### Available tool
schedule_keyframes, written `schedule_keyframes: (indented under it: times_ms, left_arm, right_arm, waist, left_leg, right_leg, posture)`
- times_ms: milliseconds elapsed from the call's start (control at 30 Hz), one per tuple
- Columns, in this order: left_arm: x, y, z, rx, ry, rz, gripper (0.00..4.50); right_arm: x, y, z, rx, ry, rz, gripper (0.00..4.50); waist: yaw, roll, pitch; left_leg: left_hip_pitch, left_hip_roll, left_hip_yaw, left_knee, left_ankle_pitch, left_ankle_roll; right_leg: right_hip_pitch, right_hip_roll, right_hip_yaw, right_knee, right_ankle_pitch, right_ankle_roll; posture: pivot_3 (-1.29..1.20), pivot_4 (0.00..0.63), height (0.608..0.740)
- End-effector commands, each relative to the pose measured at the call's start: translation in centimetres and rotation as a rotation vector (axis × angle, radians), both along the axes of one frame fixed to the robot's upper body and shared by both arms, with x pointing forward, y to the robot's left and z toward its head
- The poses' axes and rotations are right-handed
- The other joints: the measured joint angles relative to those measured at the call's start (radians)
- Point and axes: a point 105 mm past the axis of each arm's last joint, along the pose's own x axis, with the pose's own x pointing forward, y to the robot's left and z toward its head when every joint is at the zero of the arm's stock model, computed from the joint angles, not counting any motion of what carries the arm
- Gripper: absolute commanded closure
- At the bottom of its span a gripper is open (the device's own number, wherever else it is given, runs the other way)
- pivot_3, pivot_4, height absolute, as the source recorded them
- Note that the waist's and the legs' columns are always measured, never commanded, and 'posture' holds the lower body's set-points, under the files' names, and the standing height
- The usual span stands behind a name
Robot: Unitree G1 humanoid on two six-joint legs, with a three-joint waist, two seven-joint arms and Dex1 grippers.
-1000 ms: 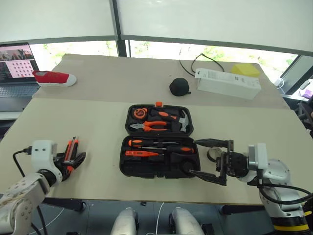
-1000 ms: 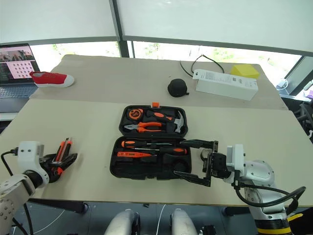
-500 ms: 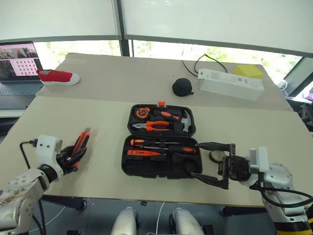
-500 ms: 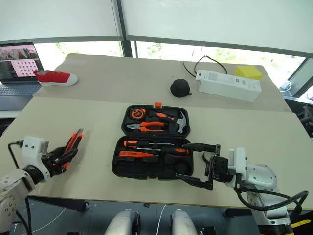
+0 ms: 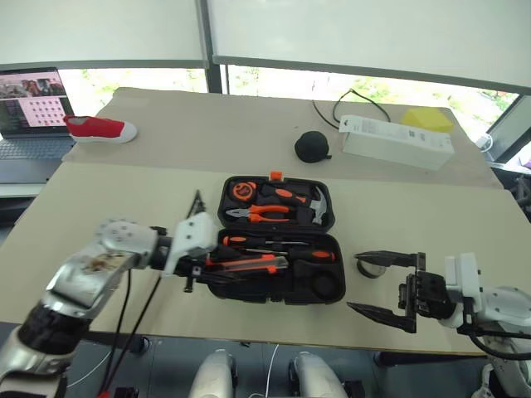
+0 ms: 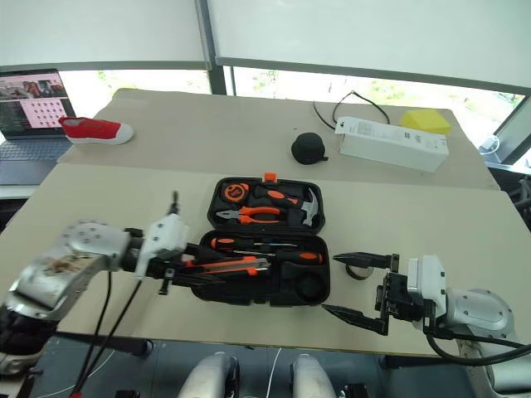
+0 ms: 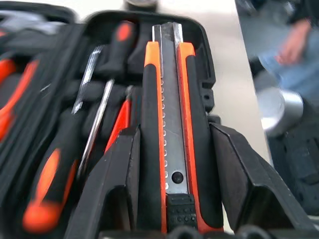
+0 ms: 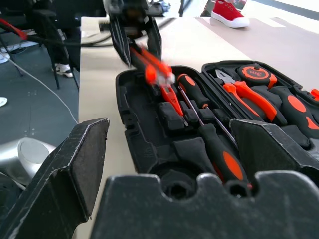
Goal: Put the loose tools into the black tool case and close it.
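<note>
The utility knife will go down from my left gripper, which I need to use to lay it along the near edge inside the black tool case [image 5: 267, 286] [image 7: 175, 122].
The black tool case [image 5: 274, 296] lies open at the table's middle. Its far half holds pliers, a hammer and a tape measure. Two orange-and-black screwdrivers [image 5: 278, 243] and the orange tester screwdriver [image 7: 119, 124] lie in the near half. My left gripper [image 5: 211, 267] is shut on the black-and-orange utility knife [image 5: 253, 264], holding it low over the near half's left side, blade end pointing right. My right gripper [image 5: 380, 283] stands open to the right of the case, fingers pointing at it. The small black tape roll [image 5: 365, 265] lies on the table by its far finger.
A black round lump [image 5: 310, 146], a white box [image 5: 397, 141] with a cable and a yellow object [image 5: 427, 118] sit at the back. A red shoe [image 5: 101, 129] and a laptop [image 5: 29, 108] are far left. The table edge runs just under my right gripper.
My left gripper closed on the utility knife at the table's left edge and swung it right to over the case. My right gripper drew back to the right, off the case.
</note>
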Motion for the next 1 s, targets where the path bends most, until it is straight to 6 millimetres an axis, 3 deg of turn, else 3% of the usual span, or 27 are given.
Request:
schedule_keyframes:
  times_ms: [33,400,833,900,933,967,1000]
  left_arm:
    - [0.8,-0.7,-0.6,0.047,-0.037,-0.025,2.8]
    - [-0.2,-2.9,-2.5,0.11,0.001,-0.091,2.8]
    - [-0.8,-3.4,-3.9,0.127,0.042,-0.04,2.8]
    - [-1.1,-3.7,-3.6,0.1,0.048,-0.056,1.85]
    - [-1.1,-3.7,-3.4,0.089,0.042,-0.066,1.74]
    - [-1.1,-3.7,-3.3,0.081,0.037,-0.071,1.2]
    - [-0.7,-3.7,-2.8,0.057,0.007,-0.071,0.96]
  right_arm:
    - [-0.5,-0.2,1.1,-0.007,-0.042,-0.027,0.0]
    - [-1.5,-0.3,0.7,-0.008,-0.03,-0.066,0.0]
    - [-1.3,0.0,0.4,-0.003,-0.025,-0.062,0.0]
    - [-1.2,0.1,0.4,-0.001,-0.025,-0.059,0.0]
    - [-1.2,0.2,0.4,0.001,-0.025,-0.058,0.0]
    - [-1.1,0.2,0.4,0.001,-0.025,-0.057,0.0]
    - [-1.1,0.3,0.4,0.003,-0.025,-0.056,0.0]
  waist:
    - [-0.005,0.0,0.0]
    - [0.004,0.001,0.0]
    - [0.016,0.002,-0.001]
    - [0.017,0.001,-0.002]
    - [0.017,0.001,-0.002]
    - [0.017,0.001,-0.002]
    - [0.017,0.002,-0.002]
  left_leg:
    - [0.0,0.001,0.0,0.0,0.0,0.0]
    - [0.0,0.002,-0.002,0.002,0.0,0.0]
    - [0.001,0.002,-0.002,0.003,0.0,0.0]
    - [0.001,0.002,-0.002,0.004,0.0,0.0]
    - [0.001,0.002,-0.002,0.004,0.0,0.0]
    - [0.001,0.002,-0.002,0.004,0.0,0.0]
    - [0.001,0.002,-0.002,0.004,0.0,0.0]
  right_leg:
    - [0.0,0.001,0.0,0.0,0.0,0.0]
    - [0.002,0.002,0.0,0.0,0.0,0.0]
    - [0.003,0.002,0.0,0.0,0.0,0.0]
    - [0.003,0.002,0.0,0.0,0.0,0.0]
    - [0.003,0.002,0.0,0.0,0.0,0.0]
    - [0.003,0.002,0.0,0.0,0.0,0.0]
    - [0.003,0.002,0.0,0.0,0.0,0.0]
  posture:
    - [0.0,0.15,0.74]
    - [0.0,0.15,0.74]
    - [0.0,0.15,0.74]
    - [0.0,0.15,0.74]
    - [0.0,0.15,0.74]
    - [0.0,0.15,0.74]
    - [0.0,0.15,0.74]
